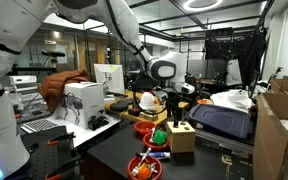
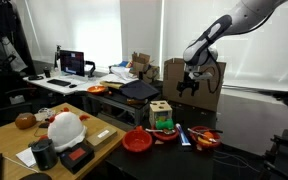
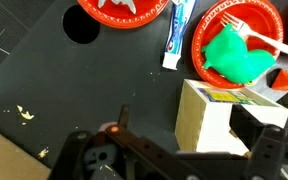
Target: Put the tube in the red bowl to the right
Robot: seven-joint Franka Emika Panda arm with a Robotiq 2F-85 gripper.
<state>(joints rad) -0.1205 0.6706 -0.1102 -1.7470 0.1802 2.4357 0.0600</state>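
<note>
The robot's gripper needs to next move to the tube's white cap (image 1: 167, 155) (image 3: 171, 61), at the end nearest the wooden block box, and close there.
The tube (image 3: 174, 35), pale bluish-white, lies flat on the dark table between two red bowls; it also shows in an exterior view (image 2: 183, 134). One red bowl (image 3: 124, 12) holds a white item. The other red bowl (image 3: 239, 40) holds a green object and a white fork. A wooden block box (image 3: 209, 120) stands near the bowls. My gripper (image 3: 189, 135) is open and empty, hanging well above the table over the box, clear of the tube. It shows in both exterior views (image 2: 189, 86) (image 1: 174, 98).
The wooden box (image 2: 162, 115) with coloured shapes stands beside the bowls (image 2: 137, 141) (image 2: 205, 138). A white helmet-like object (image 2: 64, 128) and a black cup (image 2: 42, 152) sit on a lighter table. Cardboard boxes (image 2: 189, 72) (image 1: 279, 130) stand nearby.
</note>
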